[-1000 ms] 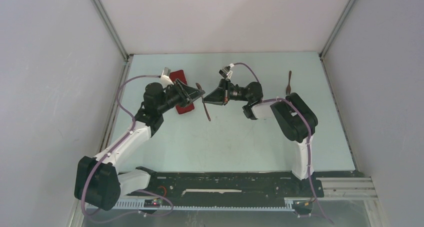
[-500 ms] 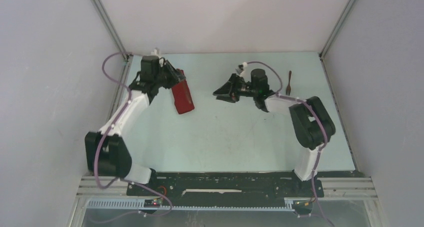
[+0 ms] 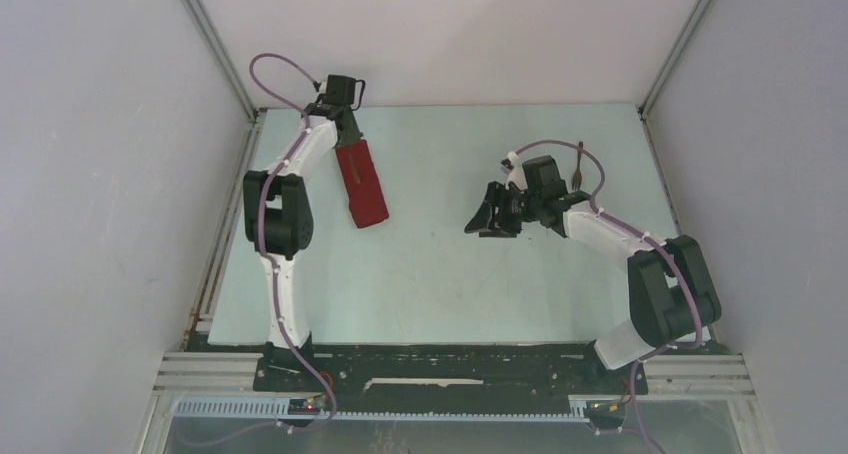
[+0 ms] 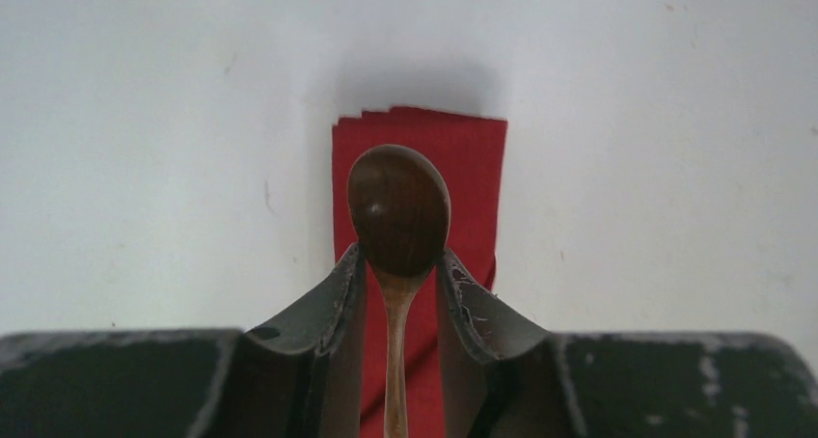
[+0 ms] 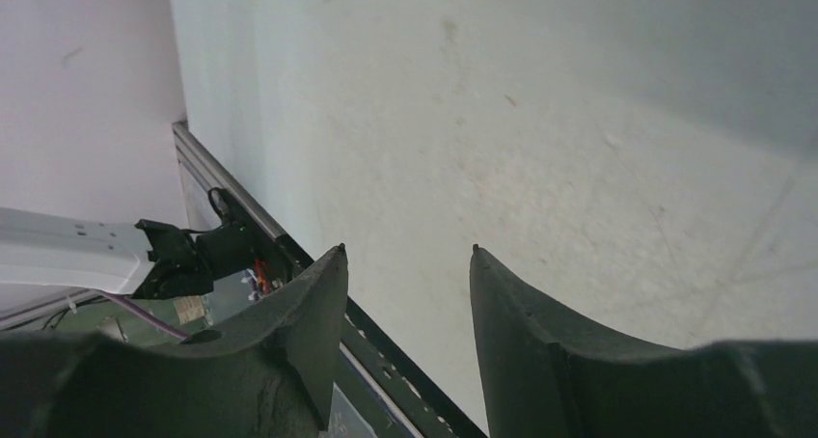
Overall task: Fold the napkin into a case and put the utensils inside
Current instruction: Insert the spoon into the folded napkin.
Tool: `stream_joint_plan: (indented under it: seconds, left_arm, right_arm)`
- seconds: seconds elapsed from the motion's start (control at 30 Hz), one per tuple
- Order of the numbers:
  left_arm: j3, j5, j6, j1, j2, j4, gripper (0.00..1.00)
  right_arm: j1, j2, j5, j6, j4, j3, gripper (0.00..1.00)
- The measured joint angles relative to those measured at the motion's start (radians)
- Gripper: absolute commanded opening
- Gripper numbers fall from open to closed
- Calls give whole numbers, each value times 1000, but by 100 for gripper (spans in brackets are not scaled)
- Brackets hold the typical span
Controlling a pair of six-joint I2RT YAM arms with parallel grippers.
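Next, the left gripper releases the wooden spoon, now held above the cloth, in the slanted fold of the dark red case (image 3: pixel 355 178) (image 4: pixel 397 327), with the spoon's bowl showing above.
The napkin lies folded as a narrow dark red case (image 3: pixel 361 186) at the table's back left, seen from above as a red strip (image 4: pixel 473 168). My left gripper (image 3: pixel 345 136) hangs over the case's far end. In the left wrist view this gripper (image 4: pixel 400 255) is shut on the dark wooden spoon (image 4: pixel 398 209), whose bowl sticks out past the fingertips above the cloth. The fork (image 3: pixel 580 154) lies at the back right, partly behind a cable. My right gripper (image 3: pixel 490 217) stands open at mid-table, and the right wrist view shows nothing between its jaws (image 5: pixel 407 255).
Grey walls close in the pale table (image 3: pixel 450 284) on three sides, and the left arm reaches close to the back left corner. The black front rail (image 5: pixel 289 250) runs along the near edge, across the lower left of the right gripper's view.
The right gripper opened, let go of the spoon and drew back to the right. The left arm swung from mid-table to the back left, carrying the spoon over the case's far end.
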Motion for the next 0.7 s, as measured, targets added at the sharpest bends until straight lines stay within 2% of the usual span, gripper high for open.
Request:
stream_joint_plan:
  seconds: [0.23,0.7]
  left_arm:
    - [148,-106,51,0,121,-24,10]
    - [114,-127,59,-10,132,-19,10]
  right_arm:
    - [-71,0,-13,-17,-33,-77,57]
    - [-90,-45,-45,-18,-30,-77,56]
